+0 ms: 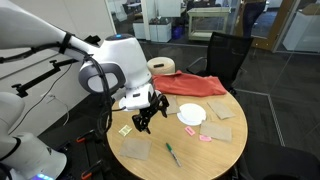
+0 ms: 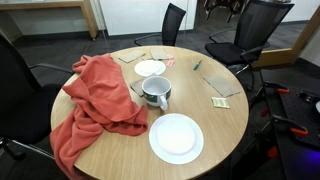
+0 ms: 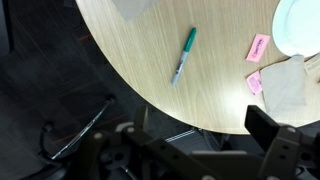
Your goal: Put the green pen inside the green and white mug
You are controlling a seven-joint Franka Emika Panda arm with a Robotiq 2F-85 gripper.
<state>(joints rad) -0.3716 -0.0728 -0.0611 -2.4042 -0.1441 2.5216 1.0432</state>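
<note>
My gripper should go to the green pen next and close on its grey end (image 1: 177,161) (image 3: 175,78), the one farther away from the paper napkin.
The green pen (image 3: 184,53) lies flat on the round wooden table (image 3: 150,70), near its edge. It also shows in both exterior views (image 1: 172,153) (image 2: 196,65). The green and white mug (image 2: 155,92) stands upright near the table's middle, beside the red cloth (image 2: 95,105). I cannot make out the mug in the wrist view or in the exterior view that shows the arm. My gripper (image 1: 145,118) hangs over the table's edge, well short of the pen. Its jaws (image 3: 190,160) are spread wide and hold nothing.
A white plate (image 2: 176,138) lies at the near edge and a smaller one (image 2: 150,68) behind the mug. In the wrist view a plate (image 3: 300,25), pink sweetener packets (image 3: 258,47) and a paper napkin (image 3: 285,85) lie right of the pen. Black chairs (image 2: 245,30) ring the table.
</note>
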